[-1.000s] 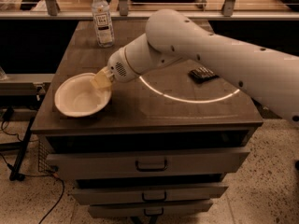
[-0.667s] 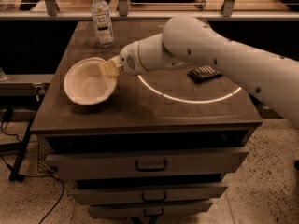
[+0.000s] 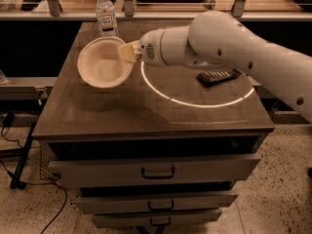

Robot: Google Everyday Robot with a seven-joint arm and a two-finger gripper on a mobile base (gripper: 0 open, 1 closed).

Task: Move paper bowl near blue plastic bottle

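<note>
Next, I let go of the paper bowl with my gripper near the back edge of the tabletop, close beside the plastic bottle [image 3: 135, 38].
The cream-white paper bowl [image 3: 103, 63] hangs tilted above the left part of the tabletop, its inside facing the camera. My gripper [image 3: 127, 51] is shut on the bowl's right rim and holds it off the surface. The clear plastic bottle [image 3: 106, 17] with a white cap and white label stands upright at the table's back left, just behind the bowl. The bowl's upper rim covers the bottle's base in the view.
A dark remote-like object [image 3: 219, 76] lies on the right of the brown tabletop [image 3: 146, 113]. A bright ring of light [image 3: 195, 101] marks the surface. Drawers [image 3: 157, 171] are below the front edge. A shelf and rails stand behind the table.
My gripper has lifted the bowl and carried it back and to the right, toward the bottle. The bowl is now higher and more tilted.
</note>
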